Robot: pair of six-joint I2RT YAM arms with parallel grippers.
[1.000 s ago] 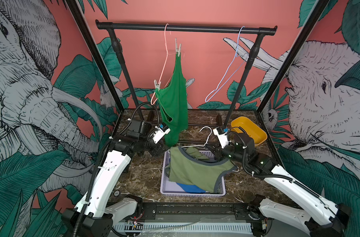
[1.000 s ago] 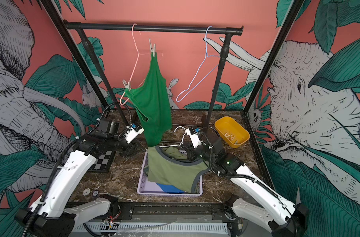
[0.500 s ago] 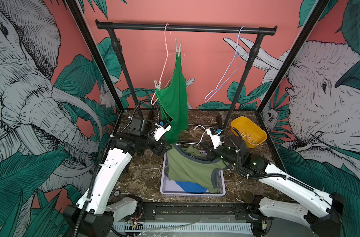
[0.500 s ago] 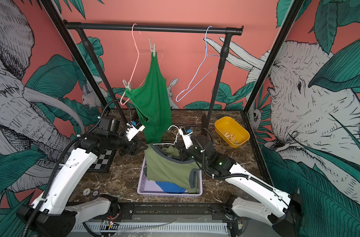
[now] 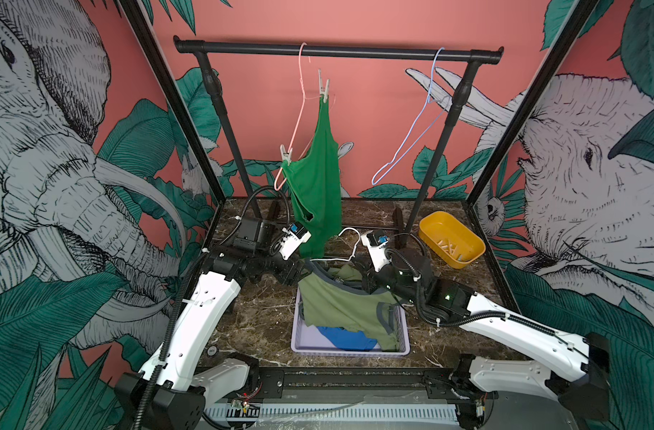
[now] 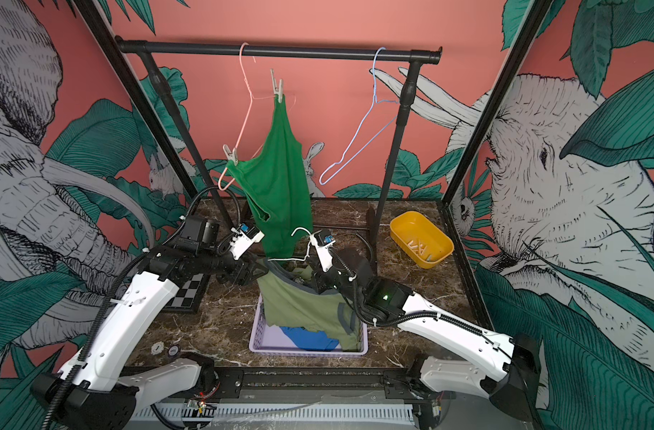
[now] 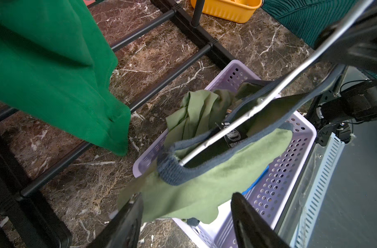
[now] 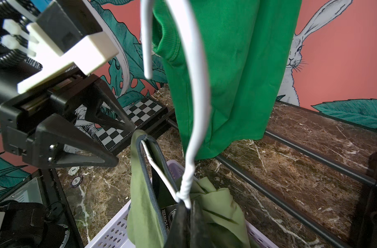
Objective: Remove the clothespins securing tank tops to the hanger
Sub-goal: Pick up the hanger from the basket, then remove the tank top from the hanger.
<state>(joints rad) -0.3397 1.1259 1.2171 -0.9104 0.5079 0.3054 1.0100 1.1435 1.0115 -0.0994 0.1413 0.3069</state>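
The white hanger's end is inside the olive tank top's strap, so next my left gripper pinches the grey trim (image 7: pixel 171 175) while my right gripper pulls the hanger out.
A bright green tank top (image 5: pixel 318 178) hangs from a pink hanger (image 5: pixel 299 111) on the rail. A pale clothespin (image 5: pixel 323 87) holds its upper strap and a second clothespin (image 5: pixel 286 154) its lower one. My right gripper (image 8: pixel 188 208) is shut on the twisted neck of a white hanger (image 8: pixel 196 107). This hanger carries the olive tank top (image 5: pixel 340 305) with grey trim over the basket. My left gripper (image 7: pixel 186 195) is open at the olive top's left shoulder, with the fabric just beyond its spread fingertips. A blue tank top (image 5: pixel 346 338) lies in the basket.
The lilac basket (image 5: pixel 403 335) sits mid-table under the olive top. A yellow bin (image 5: pixel 450 240) at the back right holds several tan clothespins. An empty blue hanger (image 5: pixel 411 149) hangs on the rail. The rack's black floor bars (image 7: pixel 161 79) and a checkerboard (image 6: pixel 189 292) lie nearby.
My right gripper has carried the white hanger and olive top leftward, toward my left gripper. The left jaws stand slightly wider and closer to the top's shoulder.
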